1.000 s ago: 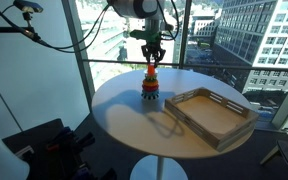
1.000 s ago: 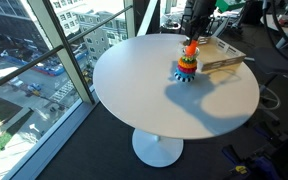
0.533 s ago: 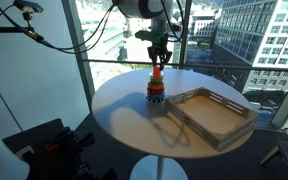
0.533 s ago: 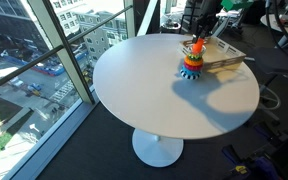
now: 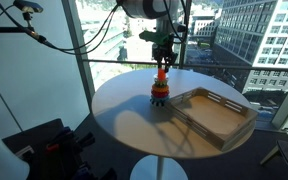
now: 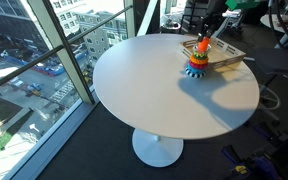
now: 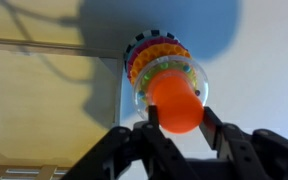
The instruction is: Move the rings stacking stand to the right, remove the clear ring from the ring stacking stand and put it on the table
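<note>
I need to release the rings stacking stand with my gripper on the table [image 5: 165, 109] beside the nearest corner of the wooden tray.
The rings stacking stand [image 5: 160, 92] is a small cone of coloured rings on a black and white base, on the round beige table [image 5: 124, 118], right beside the wooden tray. It shows in both exterior views [image 6: 196, 64]. My gripper [image 5: 163, 62] comes down from above and is shut on the stand's orange-red peg top [image 7: 174, 100]. In the wrist view my gripper [image 7: 176, 118] has one finger on each side of the peg. The clear ring [image 7: 143, 96] sits just under the peg top, above the coloured rings [image 7: 152, 55]. I cannot tell whether the base touches the table.
A rectangular wooden tray [image 5: 216, 117] lies on the table next to the stand, also in the other exterior view [image 6: 230, 56] and the wrist view [image 7: 44, 100]. Glass window walls stand behind the table. Cables and equipment lie on the floor.
My gripper has carried the stand across the table towards the wooden tray, still shut on the peg top. The stand now sits against the tray's corner.
</note>
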### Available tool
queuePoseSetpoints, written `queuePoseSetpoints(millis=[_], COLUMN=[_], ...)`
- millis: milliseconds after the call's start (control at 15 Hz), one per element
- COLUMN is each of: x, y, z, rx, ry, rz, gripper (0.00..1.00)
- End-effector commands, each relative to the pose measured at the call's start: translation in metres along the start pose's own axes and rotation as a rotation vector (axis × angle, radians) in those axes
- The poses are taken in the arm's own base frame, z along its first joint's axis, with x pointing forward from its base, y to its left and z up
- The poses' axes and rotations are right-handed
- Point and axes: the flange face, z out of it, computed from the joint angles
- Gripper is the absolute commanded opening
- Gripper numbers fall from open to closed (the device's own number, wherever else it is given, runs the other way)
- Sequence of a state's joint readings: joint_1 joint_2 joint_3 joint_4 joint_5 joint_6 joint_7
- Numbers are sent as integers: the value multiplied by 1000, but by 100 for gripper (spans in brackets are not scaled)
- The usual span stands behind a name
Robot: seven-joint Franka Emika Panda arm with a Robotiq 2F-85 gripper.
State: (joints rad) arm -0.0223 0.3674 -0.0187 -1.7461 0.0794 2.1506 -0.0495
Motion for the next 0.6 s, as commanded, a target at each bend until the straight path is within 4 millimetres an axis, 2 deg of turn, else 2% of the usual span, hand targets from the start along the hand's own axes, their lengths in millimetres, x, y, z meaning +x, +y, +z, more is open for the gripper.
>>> queuePoseSetpoints(millis=[0, 533], x=[-3, -3], y=[13, 38], z=[-10, -13], rx=[1, -8], ry=[17, 32], rz=[62, 147], gripper=[21, 21])
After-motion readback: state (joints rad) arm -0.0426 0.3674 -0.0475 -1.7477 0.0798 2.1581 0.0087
